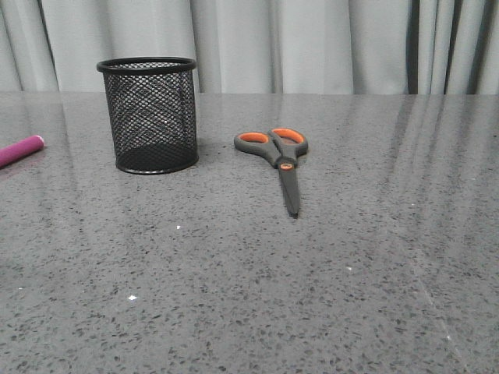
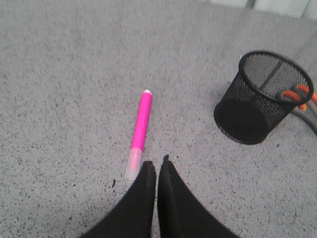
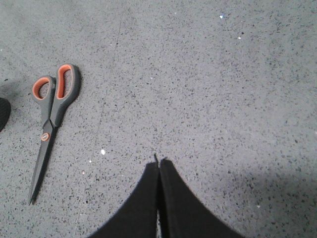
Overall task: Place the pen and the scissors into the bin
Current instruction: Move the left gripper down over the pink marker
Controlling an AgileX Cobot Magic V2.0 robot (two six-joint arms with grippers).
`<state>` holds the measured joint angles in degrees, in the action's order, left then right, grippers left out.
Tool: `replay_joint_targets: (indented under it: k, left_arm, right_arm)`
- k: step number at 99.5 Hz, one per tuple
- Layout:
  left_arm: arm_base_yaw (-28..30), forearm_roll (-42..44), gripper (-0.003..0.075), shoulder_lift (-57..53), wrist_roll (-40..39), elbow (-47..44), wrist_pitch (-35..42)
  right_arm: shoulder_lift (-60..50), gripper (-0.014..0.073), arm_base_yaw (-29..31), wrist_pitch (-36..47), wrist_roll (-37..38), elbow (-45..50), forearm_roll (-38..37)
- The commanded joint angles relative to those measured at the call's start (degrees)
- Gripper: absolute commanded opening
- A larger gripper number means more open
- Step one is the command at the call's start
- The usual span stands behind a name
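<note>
Next, I move my left gripper to the pink pen and close it on the middle of its body (image 1: 7, 158) (image 2: 140, 130), between its clear cap and its white end.
The black mesh bin (image 1: 150, 114) stands upright and empty on the grey table. The scissors (image 1: 279, 156) lie flat to its right, orange-looped handles away from me, blades toward me. Only the end of the pink pen (image 1: 21, 149) shows at the left edge of the front view. In the left wrist view the whole pen (image 2: 139, 132) lies flat, its clear cap just beside my left gripper (image 2: 157, 162), which is shut and empty; the bin (image 2: 262, 97) is off to the side. My right gripper (image 3: 159, 162) is shut and empty, well apart from the scissors (image 3: 51, 116).
The speckled grey table (image 1: 351, 265) stretches to a grey curtain (image 1: 312, 43) at the back. Neither arm shows in the front view.
</note>
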<state>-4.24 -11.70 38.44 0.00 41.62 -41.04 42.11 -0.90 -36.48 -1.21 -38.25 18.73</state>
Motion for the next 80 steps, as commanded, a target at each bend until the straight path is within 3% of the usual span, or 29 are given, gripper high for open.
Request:
replay_joint_targets:
  k: [1,8,25,30,57,80]
  left_arm:
    - [0.0,-0.3,-0.0021,3.2,0.0,4.6,-0.3]
    - [0.0,-0.3,-0.0021,5.4,0.0,6.1,-1.9]
    - [0.0,-0.8,-0.0008,9.1,2.1,7.7,-1.9]
    - [0.0,-1.7,0.0023,9.9,3.6,7.9,-1.5]
    - [0.0,-4.6,0.0323,14.4,6.1,8.4,-0.7]
    - [0.0,-4.7,0.0335,20.7,10.6,12.9,-1.2]
  right_arm:
    - [1.9,-0.0036,0.3,2.1,-1.0,-3.4,0.3]
    - [2.6,0.0039,0.3,2.0,-1.0,-4.2,0.7]
    - [3.0,0.0395,0.3,2.2,-1.0,-4.3,0.7]
    - [3.0,0.0446,0.3,2.2,-1.0,-4.3,0.7]
    - [3.0,0.0443,0.3,2.2,-1.1,-4.3,0.7]
    - [3.0,0.0443,0.3,2.4,-1.6,-4.3,0.7]
